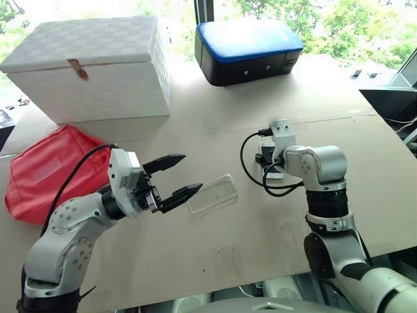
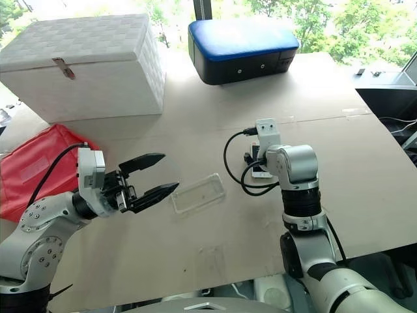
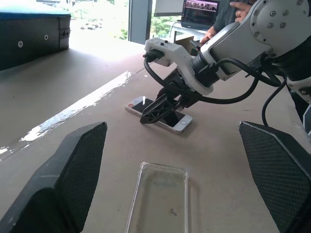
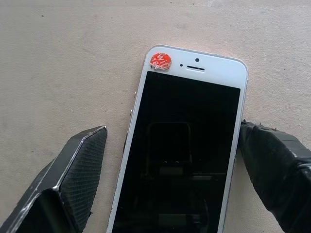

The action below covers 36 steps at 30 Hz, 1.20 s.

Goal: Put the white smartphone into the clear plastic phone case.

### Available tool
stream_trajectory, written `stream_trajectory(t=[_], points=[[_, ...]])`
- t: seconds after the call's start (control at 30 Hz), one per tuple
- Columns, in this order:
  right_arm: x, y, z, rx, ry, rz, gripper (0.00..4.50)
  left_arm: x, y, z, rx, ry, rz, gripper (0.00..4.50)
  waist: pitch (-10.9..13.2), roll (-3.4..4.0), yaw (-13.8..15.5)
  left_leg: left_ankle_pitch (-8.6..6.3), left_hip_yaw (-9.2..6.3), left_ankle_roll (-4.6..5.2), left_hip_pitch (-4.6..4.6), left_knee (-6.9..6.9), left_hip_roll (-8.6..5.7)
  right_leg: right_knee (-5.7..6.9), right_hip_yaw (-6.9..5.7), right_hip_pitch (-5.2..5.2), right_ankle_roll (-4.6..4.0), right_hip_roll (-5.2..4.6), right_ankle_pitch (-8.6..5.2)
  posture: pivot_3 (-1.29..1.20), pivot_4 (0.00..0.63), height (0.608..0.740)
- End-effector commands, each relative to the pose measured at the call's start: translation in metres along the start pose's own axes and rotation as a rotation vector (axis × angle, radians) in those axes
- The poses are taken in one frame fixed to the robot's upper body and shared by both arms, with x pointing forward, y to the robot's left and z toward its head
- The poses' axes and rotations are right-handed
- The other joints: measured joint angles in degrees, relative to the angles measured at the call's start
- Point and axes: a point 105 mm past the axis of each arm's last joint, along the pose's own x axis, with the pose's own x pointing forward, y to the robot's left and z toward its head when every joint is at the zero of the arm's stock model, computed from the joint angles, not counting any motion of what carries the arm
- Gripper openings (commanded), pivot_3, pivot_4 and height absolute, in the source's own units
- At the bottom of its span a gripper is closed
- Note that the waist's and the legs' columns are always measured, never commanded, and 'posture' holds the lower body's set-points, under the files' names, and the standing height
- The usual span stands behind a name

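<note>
My right gripper sees the smartphone lying crosswise to the phone case, so it should grip nearer the smartphone's home button [image 3: 183,122] and turn the smartphone's stickered end toward the phone case.
The white smartphone [image 4: 184,145] lies flat on the tan table with its black screen up and a red sticker at one corner. My right gripper [image 4: 173,127] is open and points down over it, one finger on each long side; one finger [image 4: 272,165] sits close against the phone's edge and the other stands a little apart. The clear plastic phone case [image 1: 212,194] lies empty, open side up, left of the phone. My left gripper [image 1: 192,172] hovers open just left of the case, pointing toward it, with nothing between its fingers.
A white woven box [image 1: 91,65] and a blue-topped black case [image 1: 247,49] stand at the back of the table. A red bag [image 1: 49,173] lies at the left edge beside my left arm. A person's hand [image 3: 240,6] and a laptop [image 3: 199,12] are beyond the table.
</note>
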Motion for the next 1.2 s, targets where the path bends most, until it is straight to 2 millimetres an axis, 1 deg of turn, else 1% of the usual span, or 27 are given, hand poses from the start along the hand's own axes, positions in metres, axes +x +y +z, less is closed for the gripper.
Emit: stream_trajectory(t=[0.03,0.07,0.17,0.2,0.23,0.3,0.4,0.5,0.53,0.6,0.63,0.7,0.77,0.83,0.9,0.97,1.0,1.03,1.07,1.17,1.2], points=[[0.006,0.009,-0.046,0.016,0.193,0.103,4.5,-0.003,-0.007,0.016,0.055,-0.038,0.015,4.41,0.0,0.01,0.3,0.0,0.0,0.0,0.0,0.0,0.0,0.0,0.0,0.0,0.0,0.0,0.0,0.0,0.15,0.74],[0.005,0.006,-0.048,0.009,0.196,0.108,4.5,-0.003,-0.007,0.017,0.054,-0.041,0.018,4.41,0.0,0.01,0.4,-0.03,-0.03,-0.04,-0.01,0.0,0.0,0.0,-0.06,0.0,-0.03,0.0,-0.02,0.0,0.15,0.74],[0.004,-0.001,-0.055,0.014,0.205,0.134,3.72,-0.002,-0.008,0.017,0.063,-0.04,0.025,4.5,0.0,0.0,1.2,-0.06,-0.06,-0.1,-0.02,0.0,0.0,-0.03,-0.14,0.03,-0.06,-0.01,-0.06,0.0,0.15,0.74],[0.003,-0.001,-0.056,0.016,0.201,0.147,3.27,-0.002,-0.009,0.018,0.067,-0.041,0.023,4.5,0.0,0.01,1.3,-0.07,-0.07,-0.1,-0.02,0.0,0.0,-0.04,-0.17,0.04,-0.07,0.0,-0.07,0.0,0.15,0.74],[0.002,-0.001,-0.056,0.017,0.196,0.161,2.96,-0.002,-0.01,0.019,0.066,-0.043,0.022,4.5,0.0,0.01,1.3,-0.07,-0.13,-0.11,0.0,0.0,0.0,-0.06,-0.23,0.1,-0.07,0.0,-0.07,0.0,0.15,0.74],[0.002,-0.003,-0.054,0.001,0.182,0.181,2.91,-0.003,-0.008,0.019,0.064,-0.044,0.029,4.5,0.0,0.02,1.4,-0.07,-0.18,-0.11,0.02,0.0,0.0,-0.06,-0.28,0.13,-0.1,0.01,-0.1,0.0,0.15,0.74],[0.003,-0.012,-0.051,-0.05,0.141,0.183,2.89,-0.003,-0.007,0.02,0.068,-0.044,0.049,4.5,0.0,0.03,1.3,-0.07,-0.19,-0.1,0.04,0.03,0.01,-0.06,-0.31,0.16,-0.09,0.0,-0.13,0.0,0.15,0.74],[-0.003,-0.025,-0.039,-0.174,0.021,0.267,2.89,-0.005,-0.01,0.019,0.062,-0.039,0.057,4.5,0.0,0.02,1.4,-0.07,-0.19,-0.11,0.07,0.07,0.01,-0.08,-0.32,0.24,0.09,-0.01,-0.23,0.0,0.15,0.74],[-0.007,-0.029,-0.035,-0.243,-0.012,0.293,2.89,-0.006,-0.011,0.018,0.061,-0.035,0.06,4.5,0.0,0.01,1.3,-0.07,-0.18,-0.11,0.07,0.1,0.01,-0.09,-0.31,0.25,0.1,-0.03,-0.24,0.0,0.15,0.74],[-0.019,-0.029,-0.023,-0.333,-0.103,0.419,2.88,-0.008,-0.01,0.019,0.062,-0.033,0.066,4.5,0.1,0.04,1.5,-0.07,-0.09,-0.11,0.06,0.14,-0.02,-0.13,-0.28,0.26,0.13,-0.12,-0.25,0.0,0.15,0.74],[-0.029,-0.029,-0.022,-0.416,-0.109,0.5,2.88,-0.008,-0.01,0.019,0.062,-0.033,0.067,4.5,0.2,0.12,1.6,-0.07,-0.08,-0.1,0.04,0.19,-0.04,-0.14,-0.29,0.26,0.15,-0.17,-0.25,0.0,0.15,0.74],[-0.046,-0.032,-0.03,-0.62,-0.096,0.638,2.8,-0.008,-0.011,0.019,0.066,-0.03,0.071,4.5,0.5,0.36,1.7,-0.07,-0.07,-0.1,-0.01,0.21,-0.05,-0.14,-0.3,0.24,0.17,-0.16,-0.26,0.0,0.15,0.74],[-0.055,-0.038,-0.047,-0.844,-0.029,0.731,2.8,-0.009,-0.012,0.018,0.068,-0.029,0.073,4.5,0.7,0.49,1.8,-0.07,-0.09,-0.1,-0.04,0.19,-0.04,-0.15,-0.35,0.23,0.19,-0.13,-0.28,0.0,0.15,0.74],[-0.054,-0.046,-0.061,-1.047,0.019,0.759,2.8,-0.009,-0.014,0.018,0.067,-0.028,0.072,4.5,0.8,0.48,1.7,-0.07,-0.09,-0.1,-0.05,0.14,-0.03,-0.17,-0.36,0.2,0.24,-0.09,-0.32,0.0,0.15,0.74],[-0.046,-0.05,-0.068,-1.135,0.056,0.767,2.8,-0.009,-0.014,0.017,0.069,-0.023,0.067,4.5,0.8,0.46,1.5,-0.08,-0.05,-0.12,-0.04,0.13,0.02,-0.18,-0.32,0.19,0.24,-0.01,-0.33,0.0,0.15,0.74],[-0.034,-0.048,-0.067,-1.11,0.07,0.756,2.8,-0.009,-0.018,0.014,0.071,-0.013,0.051,4.5,0.7,0.32,1.3,-0.09,0.0,-0.14,0.0,0.13,0.06,-0.18,-0.25,0.19,0.24,0.03,-0.32,0.0,0.15,0.74],[-0.033,-0.048,-0.067,-1.099,0.078,0.764,3.85,-0.009,-0.019,0.013,0.07,-0.007,0.047,4.5,0.7,0.2,1.3,-0.09,0.0,-0.14,0.07,0.13,0.08,-0.17,-0.24,0.24,0.23,0.07,-0.32,0.0,0.15,0.74],[-0.034,-0.048,-0.067,-1.096,0.078,0.771,4.2,-0.01,-0.019,0.012,0.069,-0.001,0.043,4.5,0.7,0.13,1.4,-0.09,-0.02,-0.14,0.08,0.14,0.11,-0.17,-0.24,0.24,0.22,0.09,-0.31,0.0,0.15,0.74],[-0.036,-0.05,-0.067,-1.094,0.073,0.765,4.42,-0.011,-0.019,0.011,0.069,0.006,0.042,4.5,0.7,0.12,1.6,-0.09,-0.05,-0.15,0.07,0.16,0.12,-0.17,-0.27,0.24,0.21,0.09,-0.31,0.0,0.15,0.74],[-0.041,-0.059,-0.064,-1.09,0.065,0.708,4.42,-0.014,-0.017,0.008,0.068,0.018,0.039,4.5,0.6,0.11,2.4,-0.1,-0.06,-0.16,0.07,0.21,0.13,-0.14,-0.31,0.25,0.16,-0.03,-0.29,0.0,0.15,0.74],[-0.046,-0.065,-0.066,-1.094,0.074,0.694,4.42,-0.015,-0.017,0.006,0.067,0.025,0.034,4.5,0.6,0.11,2.7,-0.1,-0.06,-0.16,0.07,0.21,0.12,-0.14,-0.31,0.26,0.16,-0.11,-0.28,0.0,0.15,0.74]])
